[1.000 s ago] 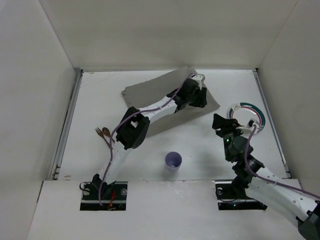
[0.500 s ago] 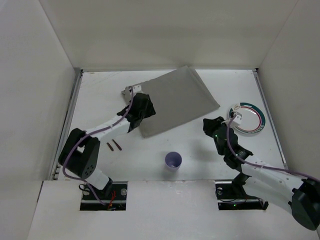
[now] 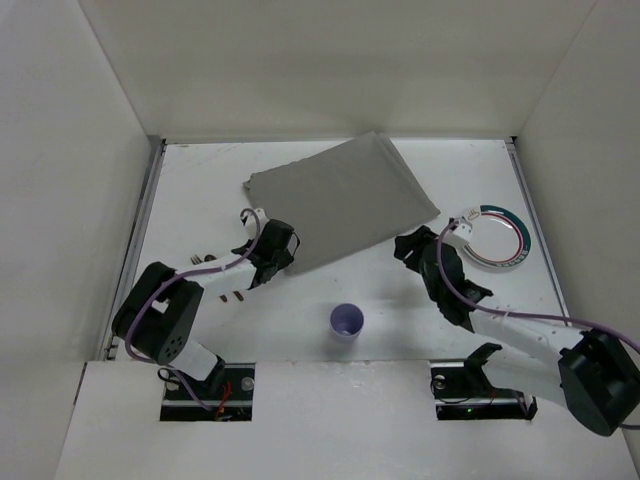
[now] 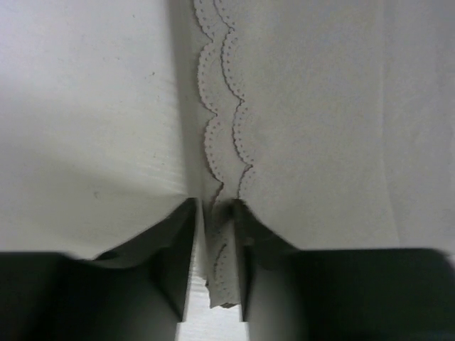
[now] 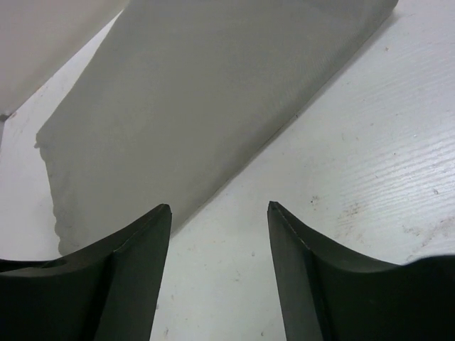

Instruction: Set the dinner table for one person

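Observation:
The placemat is crooked and only my left gripper is on it, so my right gripper should take the placemat's other near corner [image 3: 429,214] before both turn it straight.
The white dinner table [image 3: 400,300] carries a grey cloth placemat [image 3: 345,195] lying askew at the far centre. My left gripper [image 3: 283,243] is at the mat's near-left corner. In the left wrist view it [image 4: 217,213] is shut on the mat's scalloped edge [image 4: 220,128], which folds up between the jaws. My right gripper [image 3: 403,244] is open and empty, low over the table just off the mat's near right edge. In the right wrist view the right gripper [image 5: 219,209] frames bare table [image 5: 355,156] with the placemat [image 5: 199,92] ahead.
A white plate with a teal rim [image 3: 495,237] lies at the right. A purple cup [image 3: 347,322] stands at the near centre. Brown utensils [image 3: 232,294] lie at the left, partly under my left arm. Metal rails [image 3: 135,250] run along the table's sides.
My left arm drew back from the mat's far right corner to its near-left corner. My right gripper moved left toward the mat.

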`<state>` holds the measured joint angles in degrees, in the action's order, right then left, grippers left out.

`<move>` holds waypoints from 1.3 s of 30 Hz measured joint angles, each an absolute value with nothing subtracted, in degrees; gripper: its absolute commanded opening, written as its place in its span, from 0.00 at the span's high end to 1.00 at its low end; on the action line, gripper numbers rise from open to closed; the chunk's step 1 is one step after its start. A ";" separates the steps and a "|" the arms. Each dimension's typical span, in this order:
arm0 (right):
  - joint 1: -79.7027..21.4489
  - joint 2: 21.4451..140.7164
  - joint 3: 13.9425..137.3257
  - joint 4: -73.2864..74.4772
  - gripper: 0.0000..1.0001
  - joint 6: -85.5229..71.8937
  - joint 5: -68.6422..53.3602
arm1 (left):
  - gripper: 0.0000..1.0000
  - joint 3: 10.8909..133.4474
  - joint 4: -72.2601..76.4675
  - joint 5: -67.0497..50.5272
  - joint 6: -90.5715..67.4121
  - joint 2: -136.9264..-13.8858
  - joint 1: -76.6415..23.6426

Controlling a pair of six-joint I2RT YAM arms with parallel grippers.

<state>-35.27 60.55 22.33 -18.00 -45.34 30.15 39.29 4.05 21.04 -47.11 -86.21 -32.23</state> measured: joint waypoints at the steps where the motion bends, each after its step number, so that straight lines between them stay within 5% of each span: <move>1: -34.85 61.01 22.48 -18.02 0.35 -45.47 29.89 | 0.86 38.94 4.73 20.93 -47.22 -86.24 -32.05; 7: -29.69 66.08 24.05 -18.02 0.28 -48.51 26.44 | 0.94 37.34 8.86 19.49 -47.53 -86.32 -26.26; 16: -22.48 79.15 30.63 -17.76 0.35 -56.40 19.31 | 0.94 41.74 16.82 17.61 -48.29 -94.80 -21.50; 32: -16.47 95.33 41.25 -15.31 0.55 -64.99 15.05 | 0.65 30.39 20.80 19.64 -52.93 -83.13 -27.92; 39: -16.47 98.35 45.78 -13.39 0.74 -66.96 14.48 | 0.68 30.04 22.00 20.45 -54.00 -82.76 -29.08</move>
